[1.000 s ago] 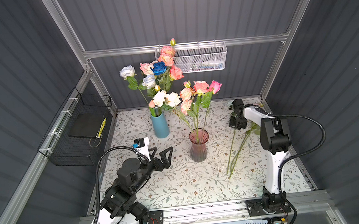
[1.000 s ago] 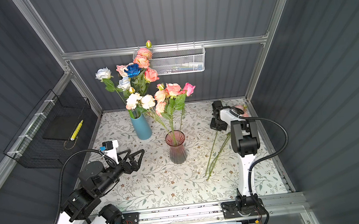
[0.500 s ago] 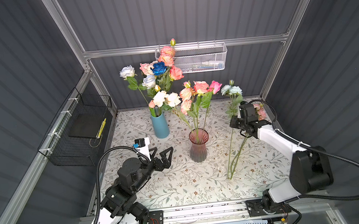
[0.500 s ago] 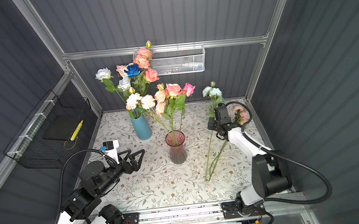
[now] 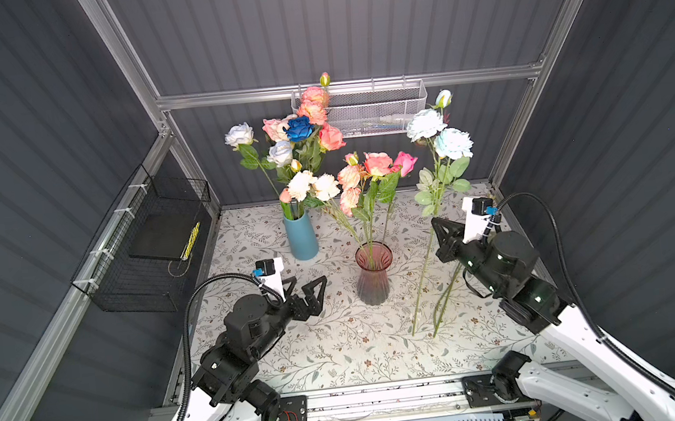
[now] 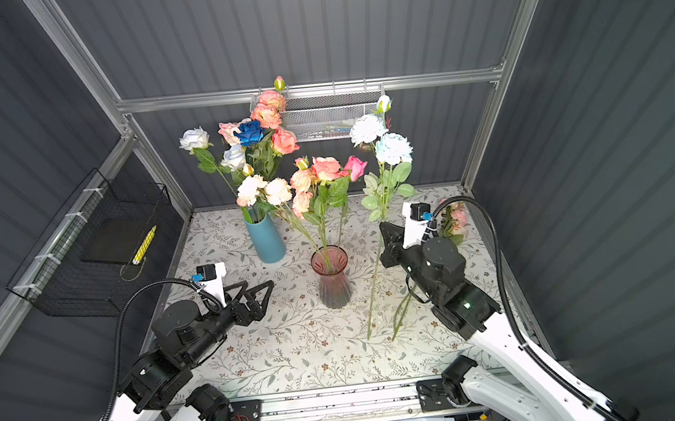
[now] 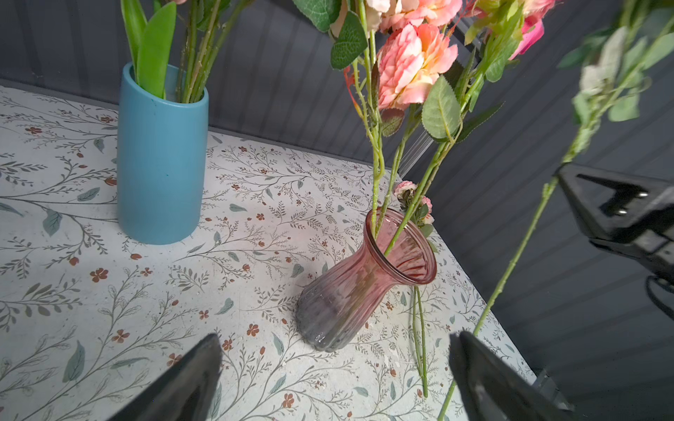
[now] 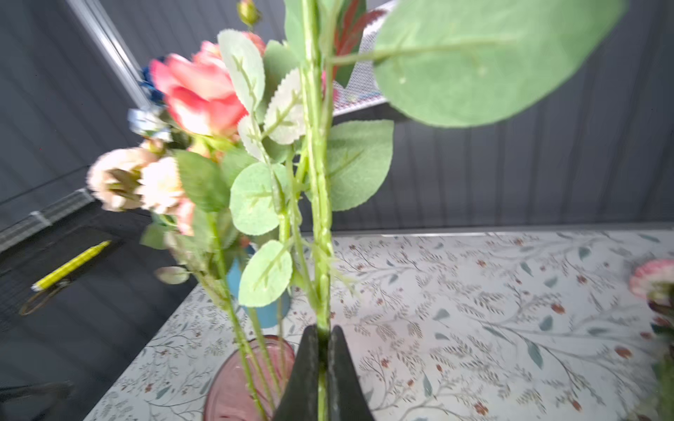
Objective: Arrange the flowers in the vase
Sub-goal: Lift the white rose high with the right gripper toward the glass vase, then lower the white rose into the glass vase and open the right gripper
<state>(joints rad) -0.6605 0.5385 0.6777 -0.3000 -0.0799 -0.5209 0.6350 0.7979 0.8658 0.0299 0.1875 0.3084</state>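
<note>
The robot's right gripper should release the pale blue flower's green stem inside the pink glass vase (image 5: 372,274) (image 8: 244,386), among the peach flowers.
The pink glass vase (image 5: 374,273) (image 6: 330,276) (image 7: 364,280) stands mid-table and holds several pink and peach flowers (image 5: 377,164). My right gripper (image 5: 435,228) (image 6: 383,232) (image 8: 322,335) is shut on the green stem of a pale blue flower (image 5: 453,143) (image 6: 393,148), held upright just right of the vase with its lower end hanging near the table. My left gripper (image 5: 309,282) (image 6: 257,287) (image 7: 335,339) hovers open and empty, left of the vase and in front of it. Another flower's stem (image 5: 445,298) lies on the table, its pink head (image 6: 455,218) at the back right.
A blue vase (image 5: 300,233) (image 7: 160,156) with several flowers, one deep blue (image 5: 299,128), stands back left of the pink one. A black wire basket (image 5: 151,244) with a yellow pen hangs on the left wall. A white mesh shelf (image 5: 360,111) hangs on the back wall.
My right arm has lifted the pale blue flower off the table at the back right and swung it upright, nearer the pink vase. The left arm has not moved.
</note>
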